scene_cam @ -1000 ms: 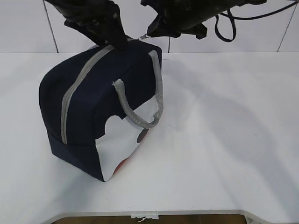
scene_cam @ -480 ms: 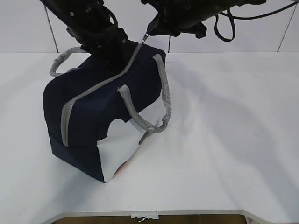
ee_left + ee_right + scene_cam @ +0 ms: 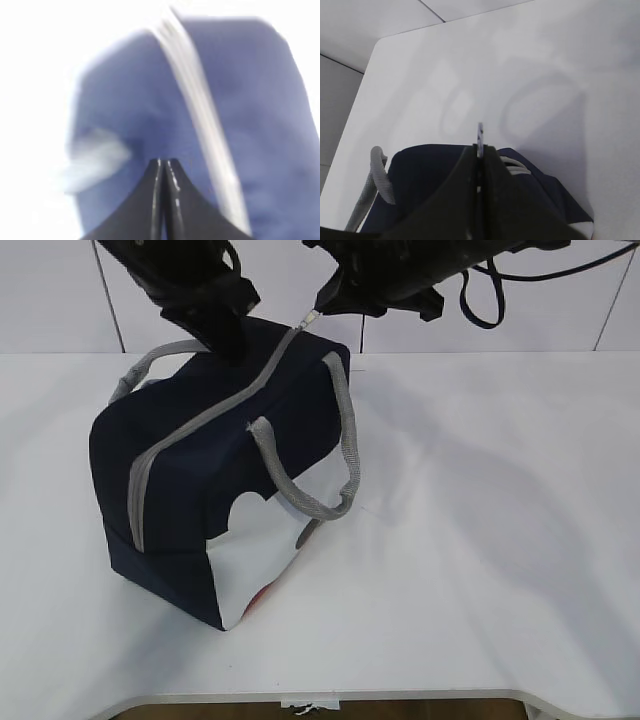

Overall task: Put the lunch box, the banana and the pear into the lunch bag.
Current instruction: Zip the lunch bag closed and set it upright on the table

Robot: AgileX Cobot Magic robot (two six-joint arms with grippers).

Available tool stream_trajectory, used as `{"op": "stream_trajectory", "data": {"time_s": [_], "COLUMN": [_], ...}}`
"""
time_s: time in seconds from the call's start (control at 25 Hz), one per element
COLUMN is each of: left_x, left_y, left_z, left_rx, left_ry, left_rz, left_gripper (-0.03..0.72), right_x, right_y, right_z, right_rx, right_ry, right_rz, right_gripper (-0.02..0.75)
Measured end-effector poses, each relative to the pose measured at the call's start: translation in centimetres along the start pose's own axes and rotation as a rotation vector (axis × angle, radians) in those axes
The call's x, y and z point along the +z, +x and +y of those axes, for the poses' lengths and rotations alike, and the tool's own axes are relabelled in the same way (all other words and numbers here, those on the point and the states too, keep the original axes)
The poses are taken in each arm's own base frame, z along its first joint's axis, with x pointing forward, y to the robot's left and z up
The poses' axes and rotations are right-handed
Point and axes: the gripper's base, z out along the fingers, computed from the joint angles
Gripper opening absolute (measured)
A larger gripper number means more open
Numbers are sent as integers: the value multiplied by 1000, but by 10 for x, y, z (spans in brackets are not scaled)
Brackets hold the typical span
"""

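The bag is not held by my left gripper yet, so that gripper should take the fabric (image 3: 269, 333) beside the zipper's far end and steady it.
The navy lunch bag (image 3: 200, 490) stands on the left of the table with its grey zipper (image 3: 200, 420) closed along the top. My right gripper (image 3: 318, 308) is shut on the metal zipper pull (image 3: 311, 316) at the bag's far end. In the right wrist view the pull (image 3: 480, 132) sticks out between the jaws of the right gripper (image 3: 479, 146). My left gripper (image 3: 228, 348) is shut, its tip at the bag's top beside the zipper. The left wrist view shows the left gripper (image 3: 164, 161) over blurred blue fabric. The lunch box, banana and pear are hidden.
The white table (image 3: 480, 540) stretches to the right of the bag, with its front edge near the bottom. One grey handle (image 3: 345, 440) hangs over the bag's near side and the other (image 3: 150, 360) lies at its far left. A black cable (image 3: 480, 300) loops at top right.
My left gripper has moved left along the bag's top. The bag has shifted and its far handle has come into view on the left. My right gripper still holds the zipper pull.
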Motion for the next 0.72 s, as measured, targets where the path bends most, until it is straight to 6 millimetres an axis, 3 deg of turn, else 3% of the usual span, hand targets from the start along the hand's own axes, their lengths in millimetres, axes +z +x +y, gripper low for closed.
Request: {"op": "stream_trajectory", "data": {"time_s": [0.24,0.44,0.52,0.64,0.72], "left_x": [-28,-28,-29,-30,-28], "left_y": [-15,-21,-22,-21,-21], "left_z": [3,5,6,10,13], "left_rx": [32,-17,-41,-81,-105], "left_ry": [-78,-91,-93,-91,-89], "left_rz": [-88,-148,-167,-175,-172], "left_gripper": [-10,24,120,352,439], "right_x": [0,0,0,0,0], "right_y": [-1,-2,-2,-3,-3], "right_z": [-1,0,0,0,1], "right_rx": [-1,6,8,13,19], "right_ry": [1,-4,-6,-9,-12], "right_rz": [-12,-17,-21,-25,-26], "right_gripper": [1,1,1,1,1]}}
